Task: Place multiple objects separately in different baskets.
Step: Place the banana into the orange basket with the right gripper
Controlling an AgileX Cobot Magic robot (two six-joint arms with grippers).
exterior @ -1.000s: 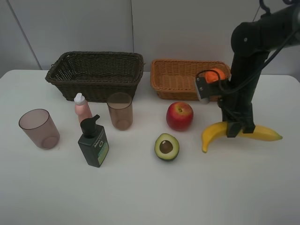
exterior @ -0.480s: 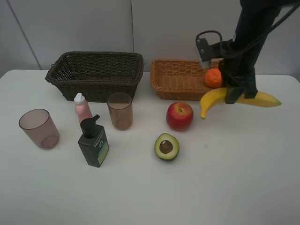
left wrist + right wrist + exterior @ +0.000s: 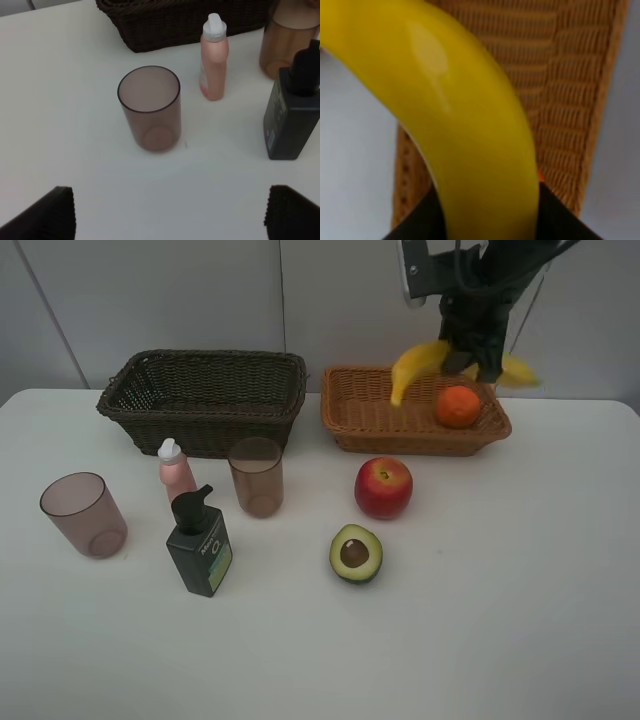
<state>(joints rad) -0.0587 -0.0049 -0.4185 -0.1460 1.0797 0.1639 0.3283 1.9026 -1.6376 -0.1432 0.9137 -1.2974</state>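
Note:
I should let go of the yellow banana with my right gripper in the light orange-tan basket [image 3: 402, 409] beside the orange.
My right gripper [image 3: 480, 365] is shut on the yellow banana [image 3: 418, 363], which hangs in the air over the light orange-tan basket [image 3: 372, 412]. The banana [image 3: 470, 115] fills the right wrist view, the basket [image 3: 570, 80] below it. An orange [image 3: 458, 406] lies in that basket. The red apple [image 3: 383, 487] and halved avocado [image 3: 356, 552] rest on the table in front of it. Two brownish-pink cups [image 3: 84, 514] [image 3: 256, 476], the pink bottle [image 3: 176, 469] and the dark green pump bottle [image 3: 200, 542] stand before the dark brown basket [image 3: 205, 398]. My left gripper [image 3: 170, 215] is open above the table near one cup [image 3: 150, 107].
The white table [image 3: 500, 620] ends at a grey wall behind the baskets. In the left wrist view the pink bottle [image 3: 214, 57] and the pump bottle [image 3: 294, 112] stand to the right of the cup.
My right gripper has lifted the banana off the table and carried it up and back, from in front of the tan basket to over it. The left arm has stayed still.

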